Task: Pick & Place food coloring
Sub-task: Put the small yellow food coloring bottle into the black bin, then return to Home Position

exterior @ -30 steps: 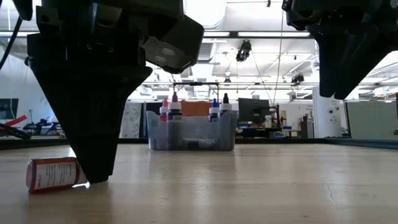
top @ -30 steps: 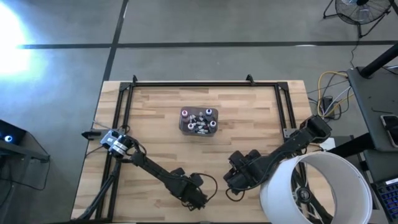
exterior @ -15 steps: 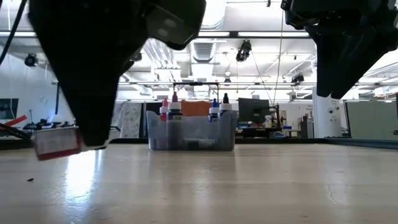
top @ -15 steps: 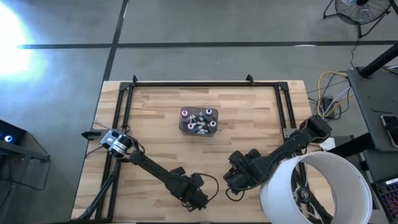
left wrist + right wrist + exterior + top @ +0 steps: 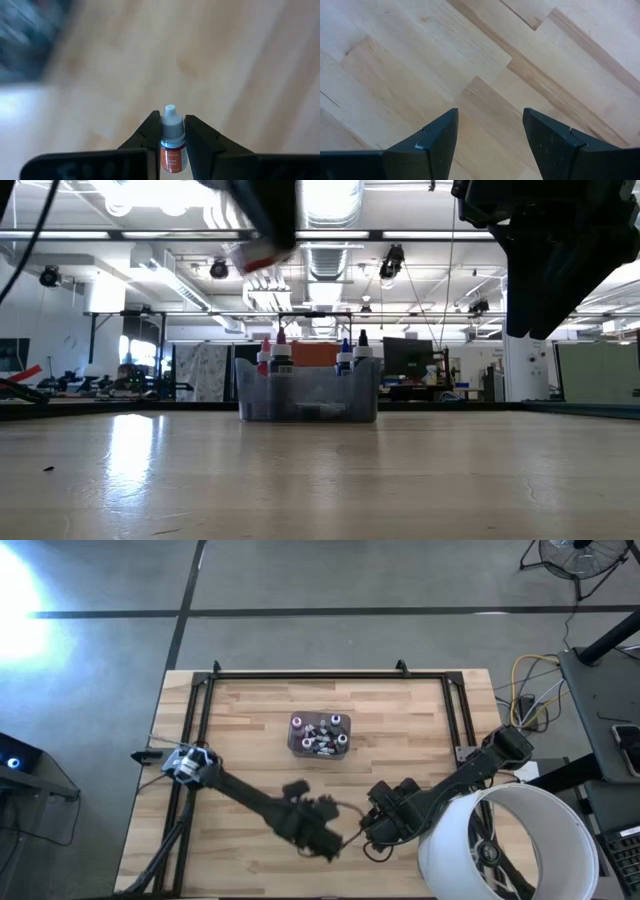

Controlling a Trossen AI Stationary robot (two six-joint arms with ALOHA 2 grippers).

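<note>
The red-orange bottle will go down between the near standing bottles in the grey tub [image 5: 325, 739], set there by my left gripper. The bottle is still held well above the table.
My left gripper [image 5: 172, 121] is shut on a small food coloring bottle [image 5: 172, 150] with a red-orange label and a pale cap, held well above the near middle of the table [image 5: 322, 838]. In the low view the bottle [image 5: 262, 258] shows blurred, high up. More food coloring bottles [image 5: 281, 353] stand and lie in a grey translucent tub [image 5: 320, 735] at the table's middle. My right gripper [image 5: 490, 135] hangs open over bare wood to the right of the left one [image 5: 375, 828], with nothing between its fingers. My left gripper pinches the bottle between its two fingers [image 5: 149, 134], at the shoulder just below the cap [image 5: 171, 120]. The bottle lies across the fingers, base sticking out to the side. The fingers slant steeply down from above. The bottle is lifted clear of the table.
A black frame [image 5: 300, 675] runs along the table's far edge and sides. A large white drum [image 5: 505, 845] stands off the near right corner. Bare wood lies between the tub and the grippers.
My left gripper has risen from the table and gone a little toward the tub, taking the bottle with it. The bottle, which lay on its side on the wood, now hangs clear, high above it. My right gripper has kept still.
</note>
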